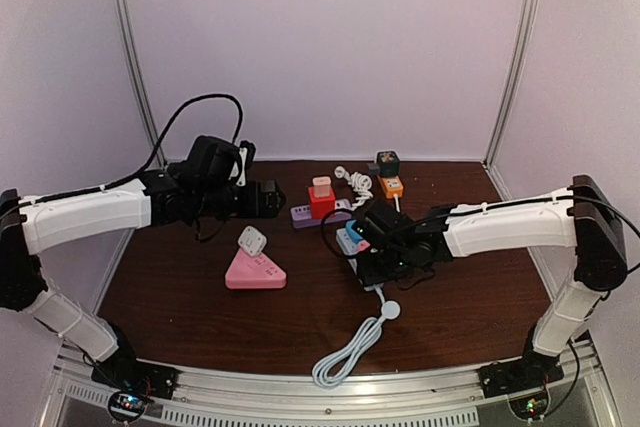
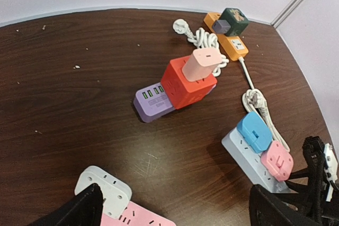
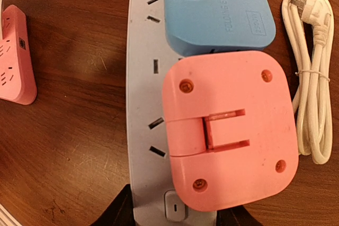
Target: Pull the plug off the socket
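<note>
My right gripper straddles the grey-white strip's switch end, so it should open and take the strip's pink plug (image 3: 233,130) while my left gripper holds the strip still.
A grey-white power strip (image 3: 145,130) lies on the brown table with a blue plug (image 3: 217,9) and a pink plug (image 3: 228,136) seated in it. My right gripper (image 3: 177,210) straddles the strip's switch end, with its fingers (image 3: 119,210) against both sides. In the top view, my right gripper (image 1: 372,247) covers the strip (image 1: 350,240). My left gripper (image 1: 272,199) hovers to the left, open and empty. The left wrist view shows its wide-apart fingers (image 2: 79,210), the strip (image 2: 249,157), the blue plug (image 2: 254,130) and the pink plug (image 2: 278,160).
A purple strip (image 1: 303,215) carries a red cube (image 1: 321,202) topped by a pink plug. A pink triangular strip (image 1: 255,272) holds a white cube adapter (image 1: 252,240). An orange strip (image 1: 391,185) holds a dark green cube (image 1: 388,162). A coiled white cable (image 1: 345,352) lies in front.
</note>
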Robot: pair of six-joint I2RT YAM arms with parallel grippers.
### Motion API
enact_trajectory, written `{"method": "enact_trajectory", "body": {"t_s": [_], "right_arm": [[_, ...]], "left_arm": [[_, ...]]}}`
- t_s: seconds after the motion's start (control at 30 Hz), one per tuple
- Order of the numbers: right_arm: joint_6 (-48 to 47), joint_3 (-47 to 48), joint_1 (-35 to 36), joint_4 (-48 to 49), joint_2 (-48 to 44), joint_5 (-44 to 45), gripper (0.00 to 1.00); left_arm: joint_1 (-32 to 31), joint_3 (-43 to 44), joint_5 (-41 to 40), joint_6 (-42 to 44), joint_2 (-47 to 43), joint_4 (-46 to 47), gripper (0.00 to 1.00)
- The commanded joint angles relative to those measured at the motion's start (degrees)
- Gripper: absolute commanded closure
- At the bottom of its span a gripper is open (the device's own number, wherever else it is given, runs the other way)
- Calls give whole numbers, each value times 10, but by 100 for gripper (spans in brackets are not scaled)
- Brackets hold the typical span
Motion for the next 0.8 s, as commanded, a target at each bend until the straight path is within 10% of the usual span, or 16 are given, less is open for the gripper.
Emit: {"method": "enact_trajectory", "body": {"t_s": [0.0,0.5,0.77], "right_arm": [[38,-16,8,83,10,-14,89],[41,-60,16,111,17,-29,13],[28,-125,-29,168,-59,-81,0]], "left_arm": [[-8,-6,60,-12,34,48,3],[-30,-17,121,-48,108,103,3],[-34,-22,134,-58,117,120,4]]}}
